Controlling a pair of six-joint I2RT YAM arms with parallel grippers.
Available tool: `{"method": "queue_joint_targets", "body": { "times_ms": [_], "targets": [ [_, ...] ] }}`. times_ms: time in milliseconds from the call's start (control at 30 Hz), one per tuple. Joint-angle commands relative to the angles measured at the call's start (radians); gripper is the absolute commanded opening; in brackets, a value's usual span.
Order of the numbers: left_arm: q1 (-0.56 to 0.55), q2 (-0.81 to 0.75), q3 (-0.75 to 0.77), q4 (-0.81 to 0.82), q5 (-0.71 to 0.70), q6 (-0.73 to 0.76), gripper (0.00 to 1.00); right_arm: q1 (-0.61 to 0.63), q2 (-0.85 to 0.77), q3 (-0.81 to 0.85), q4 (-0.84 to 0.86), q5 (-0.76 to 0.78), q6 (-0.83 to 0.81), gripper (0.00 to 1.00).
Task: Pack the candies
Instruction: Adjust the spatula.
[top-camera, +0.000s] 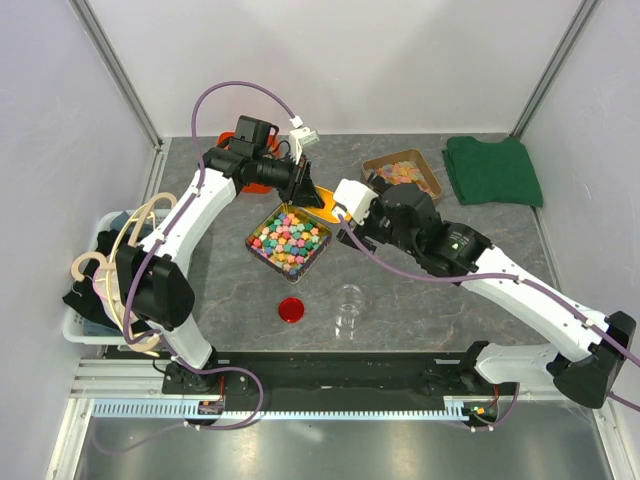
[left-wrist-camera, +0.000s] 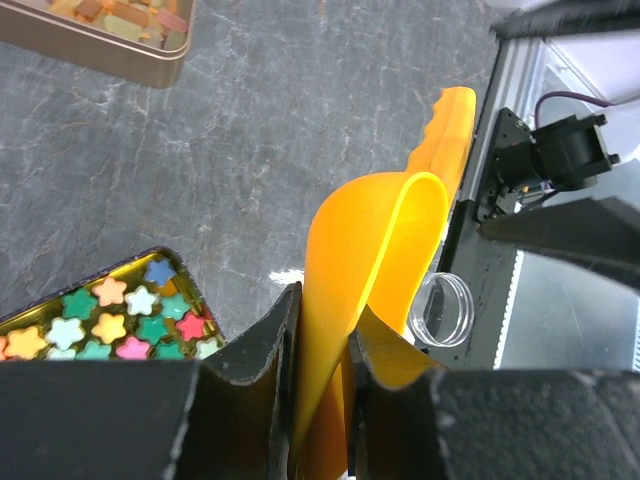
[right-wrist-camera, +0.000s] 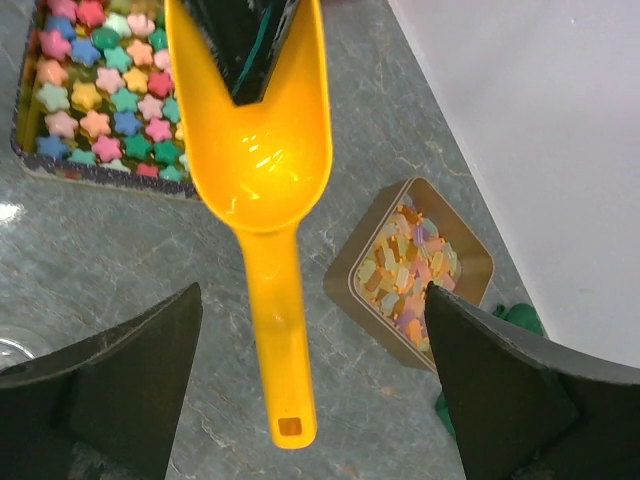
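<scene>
The fingers of my left gripper block the scoop's bowl, so next I move my right gripper in and take the scoop's handle (right-wrist-camera: 269, 258) near the bowl before I scoop candies.
The candies (top-camera: 288, 240) are star-shaped sweets in mixed colours filling a square tin (top-camera: 258, 222) at mid-table; they also show in the left wrist view (left-wrist-camera: 120, 320) and the right wrist view (right-wrist-camera: 100, 90). My left gripper (top-camera: 305, 188) (left-wrist-camera: 325, 310) is shut on the bowl rim of an empty orange scoop (top-camera: 323, 205) (left-wrist-camera: 380, 250), held above the table just right of the tin. My right gripper (top-camera: 345, 205) (right-wrist-camera: 312, 300) is wide open. The scoop's handle (right-wrist-camera: 285, 380) lies between its fingers (right-wrist-camera: 120, 370), untouched. A clear jar (top-camera: 349, 310) (left-wrist-camera: 443, 310) stands open near the front.
A brown tray of flat gummies (top-camera: 405, 175) (right-wrist-camera: 415, 270) sits at the back right. An orange-red tray (top-camera: 255, 186) lies under the left arm. A green cloth (top-camera: 492, 170) is at the far right. A red lid (top-camera: 291, 310) lies left of the jar. A white basket (top-camera: 90, 300) stands at the left.
</scene>
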Motion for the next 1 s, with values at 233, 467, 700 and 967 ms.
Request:
{"method": "queue_joint_targets", "body": {
  "times_ms": [233, 467, 700, 967],
  "targets": [
    [-0.006, -0.066, 0.003, -0.008, 0.114, 0.038, 0.02, -0.006, -0.085, 0.008, 0.012, -0.099, -0.045, 0.97],
    [-0.006, -0.092, 0.002, -0.011, 0.155, 0.035, 0.02, -0.006, -0.009, -0.009, 0.038, -0.076, -0.008, 0.96],
    [-0.006, -0.099, -0.006, -0.009, 0.164, 0.033, 0.02, -0.005, 0.036, 0.005, 0.095, -0.056, 0.021, 0.79],
    [-0.004, -0.086, -0.009, -0.009, 0.166, 0.035, 0.02, -0.006, -0.010, -0.019, 0.127, -0.099, 0.027, 0.65]
  ]
}}
